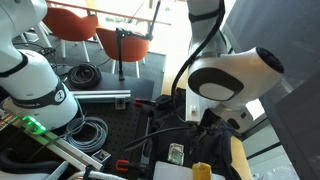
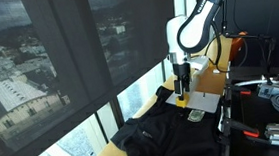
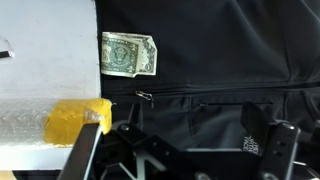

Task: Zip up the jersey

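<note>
The robot's gripper should close on the small metal pull [image 1: 195, 153] [image 3: 145, 97] of the jersey's zipper, next to the dollar bill.
The jersey [image 3: 220, 60] is black fabric lying flat and fills most of the wrist view. Its zipper line runs across the picture, with a small metal pull [image 3: 145, 96] near the left end. My gripper [image 3: 185, 152] hangs well above the fabric below the zipper line, to the right of the pull. Its two fingers are spread wide with nothing between them. In an exterior view the jersey [image 2: 169, 134] lies spread on the table by the window, with the gripper [image 2: 183, 87] over its far end. In the other exterior view my arm hides most of the jersey [image 1: 160, 130].
A dollar bill [image 3: 128, 53] lies on the jersey, and a yellow plastic package [image 3: 75, 120] lies at the jersey's edge on a white board [image 3: 40, 80]. Coiled black cables [image 1: 88, 132], a second white robot [image 1: 35, 85] and orange chairs [image 1: 75, 25] show beyond. A window [image 2: 68, 64] borders the table.
</note>
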Robot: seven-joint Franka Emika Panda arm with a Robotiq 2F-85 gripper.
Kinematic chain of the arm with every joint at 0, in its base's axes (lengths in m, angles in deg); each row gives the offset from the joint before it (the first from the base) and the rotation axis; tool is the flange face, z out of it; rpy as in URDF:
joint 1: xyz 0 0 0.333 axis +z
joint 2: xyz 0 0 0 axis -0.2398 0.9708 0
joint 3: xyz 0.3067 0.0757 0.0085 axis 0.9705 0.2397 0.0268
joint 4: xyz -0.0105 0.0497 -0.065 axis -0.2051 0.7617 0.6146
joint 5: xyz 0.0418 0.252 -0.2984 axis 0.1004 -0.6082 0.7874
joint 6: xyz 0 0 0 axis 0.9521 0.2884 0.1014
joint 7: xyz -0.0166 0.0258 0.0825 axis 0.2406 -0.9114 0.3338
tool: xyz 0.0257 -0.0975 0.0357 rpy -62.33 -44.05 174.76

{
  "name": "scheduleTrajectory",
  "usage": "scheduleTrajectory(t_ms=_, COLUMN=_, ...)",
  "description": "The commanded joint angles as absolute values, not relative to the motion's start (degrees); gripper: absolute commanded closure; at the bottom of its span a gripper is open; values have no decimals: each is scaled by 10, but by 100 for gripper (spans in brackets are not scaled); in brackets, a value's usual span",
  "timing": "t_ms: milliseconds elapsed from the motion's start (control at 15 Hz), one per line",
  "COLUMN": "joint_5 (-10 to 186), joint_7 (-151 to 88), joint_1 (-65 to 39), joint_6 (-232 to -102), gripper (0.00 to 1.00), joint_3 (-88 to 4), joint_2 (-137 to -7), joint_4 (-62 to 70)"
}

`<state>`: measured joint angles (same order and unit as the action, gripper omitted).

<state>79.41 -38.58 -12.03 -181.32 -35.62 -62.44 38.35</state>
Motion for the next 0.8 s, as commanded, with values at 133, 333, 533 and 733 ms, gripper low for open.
scheduleTrajectory(t_ms=133, joint_5=819, joint_7=-409, joint_1=-133, joint_6=-1828, gripper=0, joint_3=-360, joint_2=-561, joint_4=340)
scheduleTrajectory(t_ms=333, joint_5=820, joint_7=-429, joint_1=-143, joint_6=-1827, gripper=0, joint_3=-358, joint_2=-533, joint_4=321)
scheduleTrajectory(t_ms=533, joint_5=826, joint_7=-439, joint_1=-148, joint_6=-1831, gripper=0, joint_3=-362, joint_2=-500, joint_4=298)
scheduleTrajectory(t_ms=733, joint_5=833, joint_7=-445, joint_1=-153, joint_6=-1846, gripper=0, joint_3=-363, joint_2=-466, joint_4=278)
